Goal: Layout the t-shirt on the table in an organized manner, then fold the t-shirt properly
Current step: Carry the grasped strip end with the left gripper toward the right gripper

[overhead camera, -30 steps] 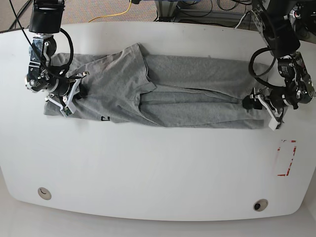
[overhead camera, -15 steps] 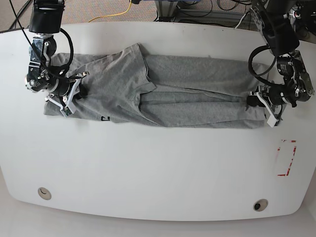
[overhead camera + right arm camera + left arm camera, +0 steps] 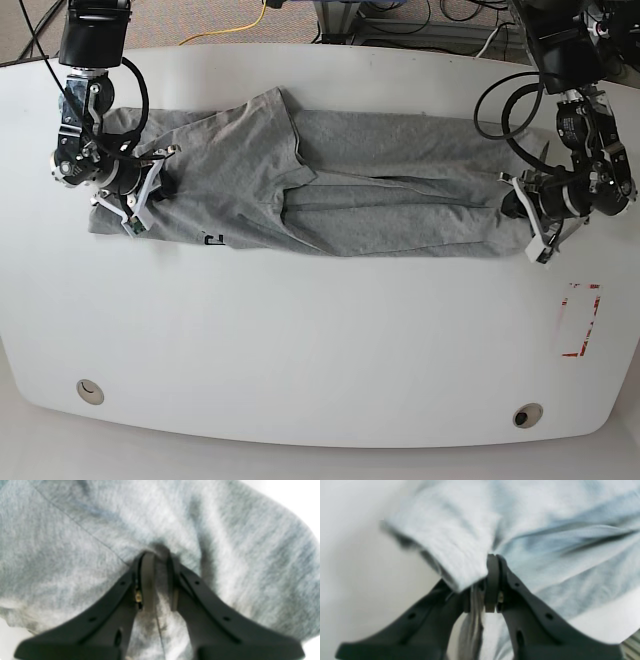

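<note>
My left gripper has the t-shirt's end. It will let go of it on the t-shirt band's front strip (image 3: 381, 240), just short of the turned-over sleeve flap.
The heather-grey t-shirt (image 3: 330, 190) lies stretched lengthwise across the far half of the white table (image 3: 320, 330), folded into a long band with one sleeve flap turned over near the left. My left gripper (image 3: 522, 212) is at the shirt's right end, shut on the t-shirt's edge (image 3: 460, 562); in the left wrist view the gripper (image 3: 492, 562) has cloth bunched over one finger. At the shirt's left end my right gripper (image 3: 150, 195) is shut on a pinch of the t-shirt (image 3: 225, 555), the fold caught in the gripper (image 3: 160, 555).
Two round grommet holes (image 3: 90, 391) (image 3: 527, 414) sit near the table's front edge. A red dashed rectangle (image 3: 580, 320) marks the right side. Cables and equipment (image 3: 400, 15) lie beyond the far edge.
My left gripper has shut on the shirt's right end and shifted slightly up and inward. The right gripper and the left end of the shirt have stayed put.
</note>
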`<move>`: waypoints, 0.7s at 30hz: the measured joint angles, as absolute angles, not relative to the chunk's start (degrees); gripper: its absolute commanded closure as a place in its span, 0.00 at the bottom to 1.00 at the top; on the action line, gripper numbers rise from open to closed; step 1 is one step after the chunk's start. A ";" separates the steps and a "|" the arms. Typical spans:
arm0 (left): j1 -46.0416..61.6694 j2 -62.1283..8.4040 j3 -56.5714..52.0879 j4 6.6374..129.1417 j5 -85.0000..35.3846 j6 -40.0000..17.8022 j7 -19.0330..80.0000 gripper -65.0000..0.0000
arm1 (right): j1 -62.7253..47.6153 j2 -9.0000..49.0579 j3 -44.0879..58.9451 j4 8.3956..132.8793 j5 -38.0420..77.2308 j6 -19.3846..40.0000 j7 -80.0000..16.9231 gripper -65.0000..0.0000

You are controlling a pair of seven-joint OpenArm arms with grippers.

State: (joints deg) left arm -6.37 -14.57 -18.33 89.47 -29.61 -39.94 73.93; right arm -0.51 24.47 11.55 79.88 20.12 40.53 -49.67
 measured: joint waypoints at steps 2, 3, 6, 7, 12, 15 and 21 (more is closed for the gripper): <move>-6.37 -13.61 -16.93 92.14 -30.04 -39.97 74.08 0.90 | -0.51 24.47 11.55 79.88 20.12 40.53 -49.67 0.85; -6.33 -13.04 -15.99 93.71 -30.04 -39.92 74.39 0.90 | -0.51 24.47 11.55 79.88 20.16 40.53 -49.63 0.85; -6.28 -11.66 -13.43 96.77 -29.67 -39.92 76.77 0.90 | -0.45 24.47 11.55 79.81 20.16 40.53 -49.65 0.85; -6.28 -11.31 -12.78 97.47 -29.74 -39.97 77.25 0.90 | -0.38 24.45 11.55 79.81 20.14 40.53 -49.67 0.85; -6.04 -9.13 -9.65 101.14 -29.12 -39.94 78.74 0.90 | -0.21 23.75 11.68 79.81 19.66 40.51 -49.69 0.85; -6.13 -7.27 -7.40 102.21 -29.26 -39.94 78.61 0.90 | -0.05 23.46 11.68 79.81 19.64 40.23 -49.65 0.85; -6.39 -2.98 -3.42 102.26 -29.21 -39.94 78.65 0.90 | -0.05 23.20 11.68 79.83 19.46 40.10 -49.47 0.85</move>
State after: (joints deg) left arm -6.39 -2.98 -3.42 102.26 -29.21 -39.94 78.65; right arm -0.05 23.20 11.68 79.83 19.46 40.10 -49.47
